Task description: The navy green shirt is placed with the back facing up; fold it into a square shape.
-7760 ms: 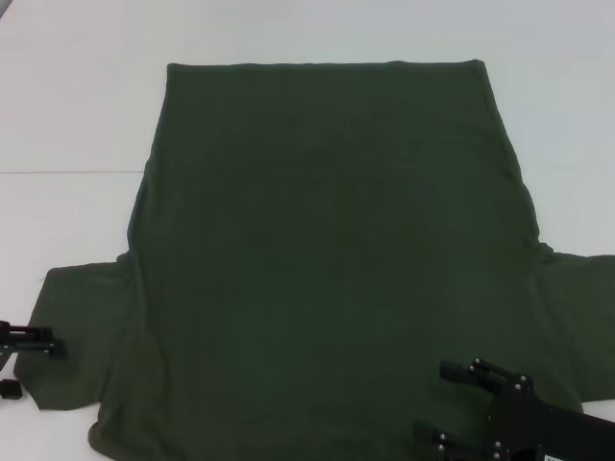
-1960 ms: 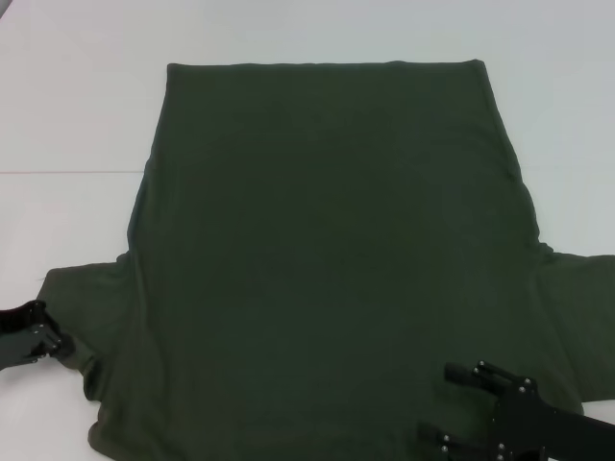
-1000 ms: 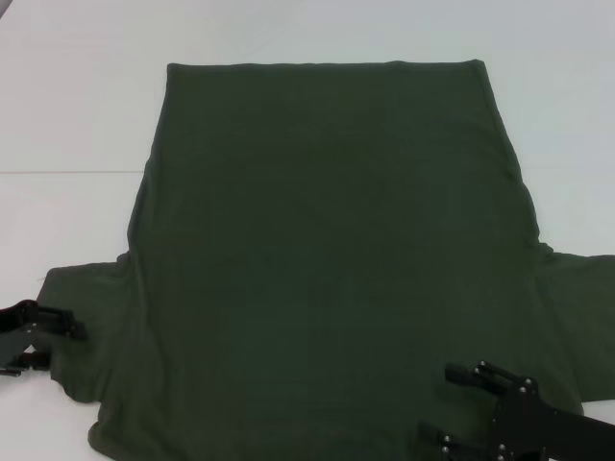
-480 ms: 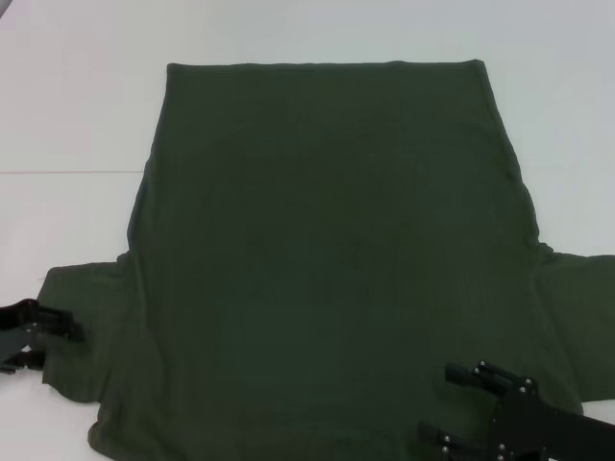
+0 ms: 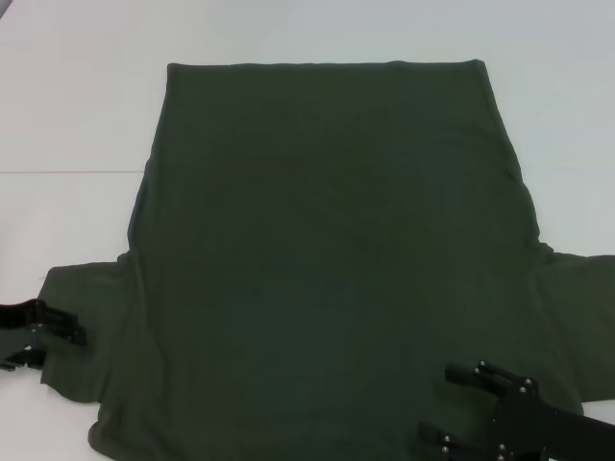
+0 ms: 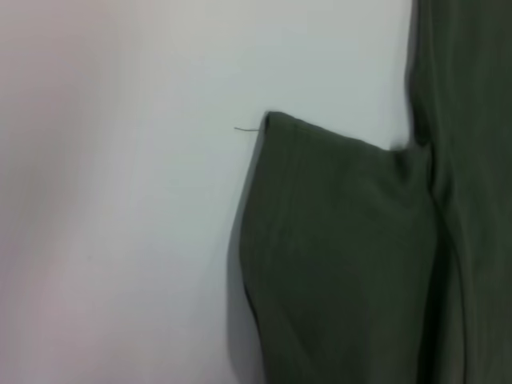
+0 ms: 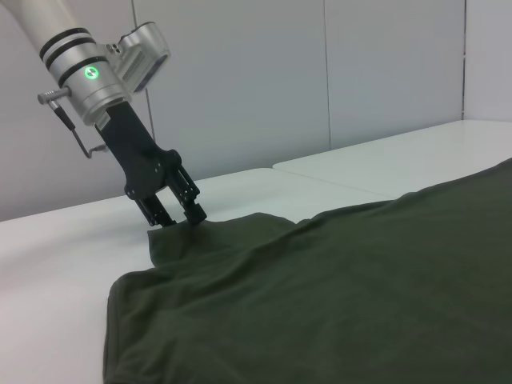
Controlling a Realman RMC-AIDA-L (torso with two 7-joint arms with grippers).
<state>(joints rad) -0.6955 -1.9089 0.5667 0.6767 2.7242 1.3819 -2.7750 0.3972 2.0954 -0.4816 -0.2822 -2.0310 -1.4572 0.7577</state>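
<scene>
My left gripper will draw back and pinch that outer edge (image 5: 45,343) before folding the sleeve inward, because its open fingertips rest on the sleeve past its outer edge.
The navy green shirt (image 5: 327,240) lies spread flat on the white table (image 5: 77,115), hem at the far side, both sleeves towards me. My left gripper (image 5: 40,341) is at the outer edge of the left sleeve (image 6: 336,256). In the right wrist view the left gripper (image 7: 178,218) stands open, both fingertips down on the sleeve's edge with a gap between them. My right gripper (image 5: 454,403) hovers open over the shirt's near right part. The left wrist view shows no fingers.
Bare white table surrounds the shirt on the left, the far side and the far right. A seam in the tabletop (image 5: 67,172) runs out from the shirt's left edge. A pale wall (image 7: 280,80) stands behind the table.
My left gripper came in from the table's left edge onto the left sleeve's outer edge, nudging its near corner inward. In the last second it sank only slightly. The right arm stayed put.
</scene>
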